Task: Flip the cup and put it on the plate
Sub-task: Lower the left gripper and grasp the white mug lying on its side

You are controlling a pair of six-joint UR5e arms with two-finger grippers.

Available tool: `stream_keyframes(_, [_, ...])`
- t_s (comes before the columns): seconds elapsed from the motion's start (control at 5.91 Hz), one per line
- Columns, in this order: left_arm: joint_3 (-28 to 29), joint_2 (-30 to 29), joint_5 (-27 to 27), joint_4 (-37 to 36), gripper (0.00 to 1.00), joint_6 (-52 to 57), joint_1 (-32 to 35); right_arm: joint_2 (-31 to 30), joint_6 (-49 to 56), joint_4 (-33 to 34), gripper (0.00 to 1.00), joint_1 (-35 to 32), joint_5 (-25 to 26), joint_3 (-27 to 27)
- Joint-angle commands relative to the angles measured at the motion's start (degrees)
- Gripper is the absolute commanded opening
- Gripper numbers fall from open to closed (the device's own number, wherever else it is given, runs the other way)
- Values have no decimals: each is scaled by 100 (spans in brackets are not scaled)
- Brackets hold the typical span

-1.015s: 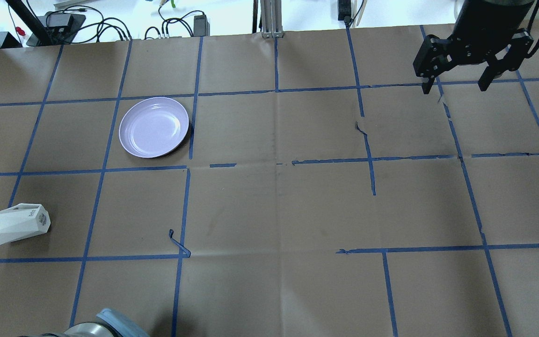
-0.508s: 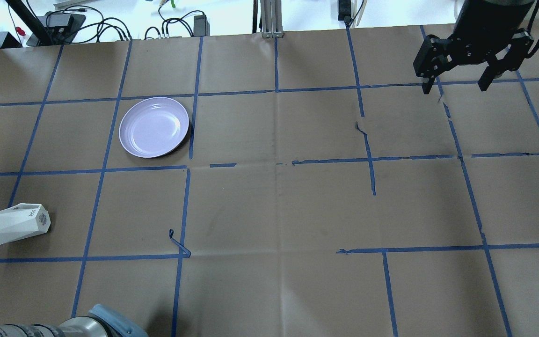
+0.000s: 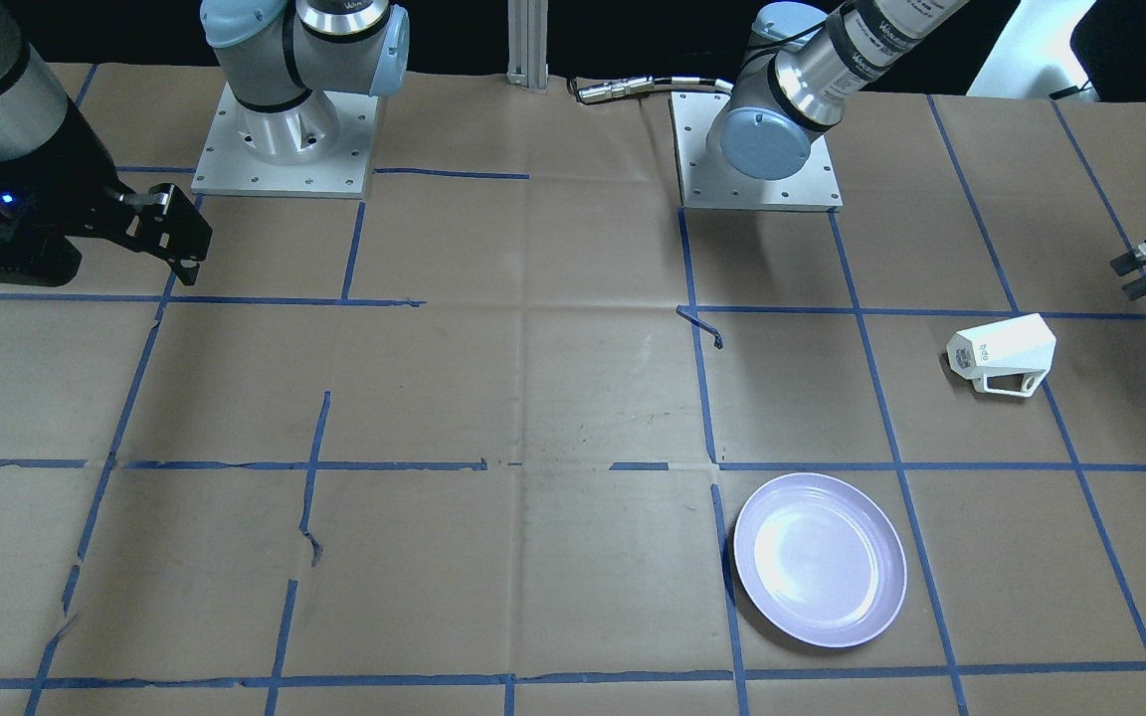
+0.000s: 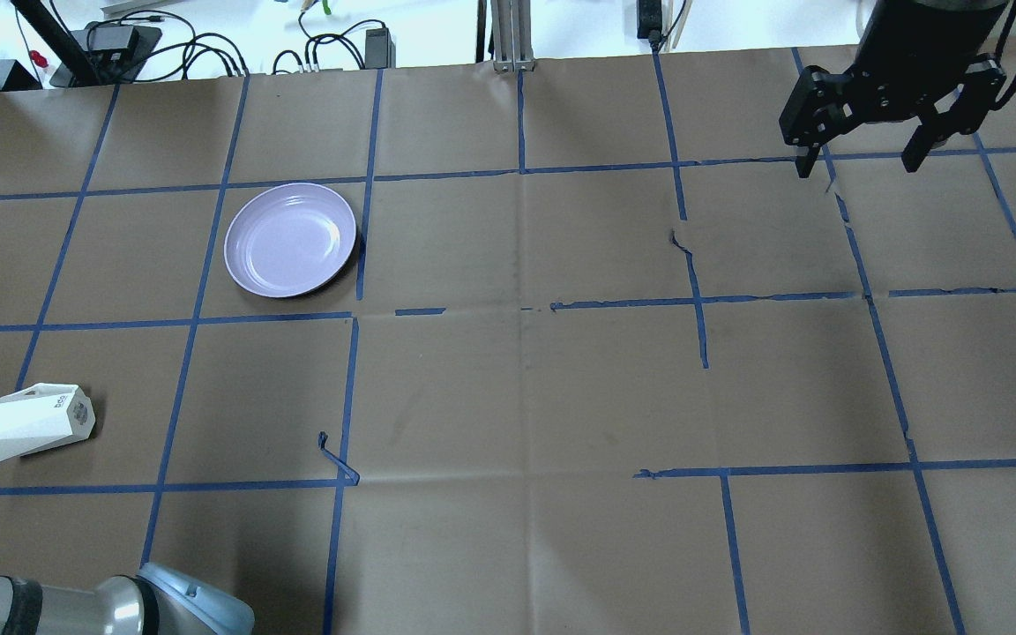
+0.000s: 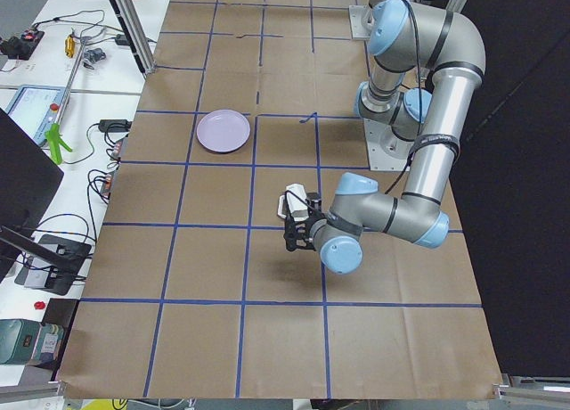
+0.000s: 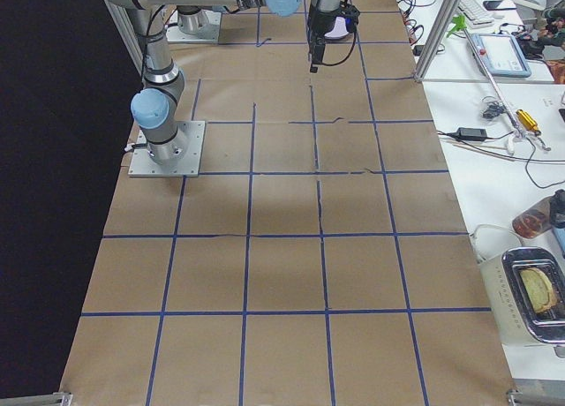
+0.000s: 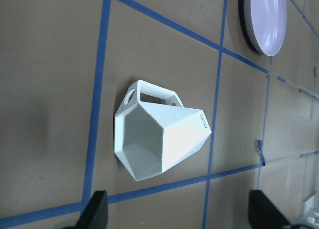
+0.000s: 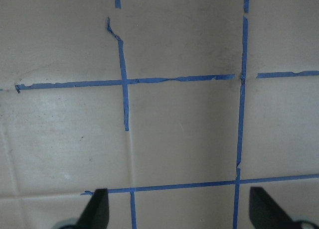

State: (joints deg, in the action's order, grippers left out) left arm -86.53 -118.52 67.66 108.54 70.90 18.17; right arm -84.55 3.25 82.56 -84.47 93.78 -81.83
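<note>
My left gripper is due next at the upper side of the white cup's rim (image 3: 1047, 326) (image 7: 163, 149). It should close there, with one finger inside the cup's opening.
The white faceted cup (image 4: 32, 422) lies on its side near the table's left edge in the top view, but on the right in the front view (image 3: 1001, 353). Its open mouth faces my left gripper, and its handle points away from the robot. In the left wrist view the cup (image 7: 159, 142) lies ahead of the open, empty left gripper (image 7: 179, 214), apart from it. The left gripper (image 3: 1130, 276) shows at the front view's right edge. The lavender plate (image 4: 290, 239) lies empty, farther out (image 3: 820, 560). My right gripper (image 4: 856, 165) is open and empty, high over the far right.
The table is covered in brown paper with a blue tape grid (image 4: 521, 168). Loose tape curls up near the middle (image 4: 332, 459). Cables and power supplies (image 4: 208, 48) lie beyond the far edge. My left arm's elbow (image 4: 164, 604) shows at the near left.
My left arm's elbow has moved left along the bottom of the overhead view. The cup, the plate and the right gripper have not moved.
</note>
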Motion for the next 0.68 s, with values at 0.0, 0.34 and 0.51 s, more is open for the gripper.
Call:
stream_keyframes(0.0, [13, -722, -453, 953, 99, 362, -191, 0, 0, -3, 100, 0, 0, 0])
stream_keyframes(0.34, [13, -1101, -499, 1335, 99, 564, -200, 0, 0, -3, 100, 0, 0, 0])
stream_keyframes(0.51, [22, -1251, -621, 1562, 99, 670, -200, 0, 0, -3, 100, 0, 0, 0])
